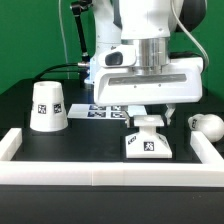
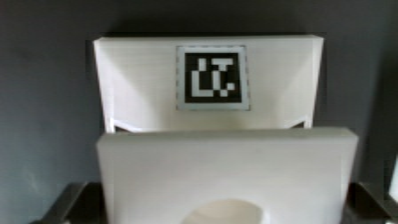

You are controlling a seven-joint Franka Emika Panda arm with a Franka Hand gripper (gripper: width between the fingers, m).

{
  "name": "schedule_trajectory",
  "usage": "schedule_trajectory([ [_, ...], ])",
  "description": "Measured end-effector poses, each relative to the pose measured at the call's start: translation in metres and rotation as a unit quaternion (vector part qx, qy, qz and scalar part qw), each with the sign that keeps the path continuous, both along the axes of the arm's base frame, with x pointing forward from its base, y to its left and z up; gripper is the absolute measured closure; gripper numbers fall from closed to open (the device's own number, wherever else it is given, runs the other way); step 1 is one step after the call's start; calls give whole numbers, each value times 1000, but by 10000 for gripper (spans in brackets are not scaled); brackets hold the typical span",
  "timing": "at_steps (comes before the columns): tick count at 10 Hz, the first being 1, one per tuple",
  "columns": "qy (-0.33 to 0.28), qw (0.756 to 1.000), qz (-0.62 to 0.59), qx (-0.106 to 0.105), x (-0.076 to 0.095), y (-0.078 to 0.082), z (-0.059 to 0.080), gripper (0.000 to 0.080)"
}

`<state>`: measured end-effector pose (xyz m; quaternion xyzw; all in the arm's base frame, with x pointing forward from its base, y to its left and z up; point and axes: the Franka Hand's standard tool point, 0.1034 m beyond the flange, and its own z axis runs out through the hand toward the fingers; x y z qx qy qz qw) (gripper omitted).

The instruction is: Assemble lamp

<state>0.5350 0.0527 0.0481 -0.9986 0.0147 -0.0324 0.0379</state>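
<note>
Next, I open my gripper and let the white lamp base, now at the table's front middle, go in the low white wall's front corner (image 1: pixel 187 153) nearest the bulb.
The white lamp base (image 1: pixel 147 145) stands toward the table's front right, a square tag on its sloped face. My gripper (image 1: pixel 150 118) hangs straight down over it, with its jaws against the two sides of the base's raised block. In the wrist view the base (image 2: pixel 210 140) fills the picture, its tag (image 2: pixel 210 75) is far from the jaws, and a round socket (image 2: pixel 228 212) sits between the dark fingers (image 2: pixel 68 205). The gripper (image 2: pixel 221 205) is shut on that block. The tapered shade (image 1: pixel 47 105) stands at the exterior view's left. The rounded bulb (image 1: pixel 208 124) lies at its right.
A low white wall (image 1: pixel 100 178) borders the black table at the front and both sides. The marker board (image 1: pixel 105 110) lies flat behind the base. A green backdrop and cables stand behind the arm.
</note>
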Motion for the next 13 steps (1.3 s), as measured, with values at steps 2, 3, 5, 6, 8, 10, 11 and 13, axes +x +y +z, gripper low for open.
schedule_trajectory([
  [2,-4,1000,7,1,7,4,0,263],
  [3,-4,1000,7,1,7,4,0,263],
  [5,-4,1000,7,1,7,4,0,263],
  [6,-5,1000,9,1,7,4,-1,263],
  [8,-19,1000,19,2,22,15,-1,263],
  [10,-31,999,26,4,41,25,0,263],
  [11,-36,999,28,5,48,30,0,263],
  [13,-44,998,33,6,57,37,0,263],
])
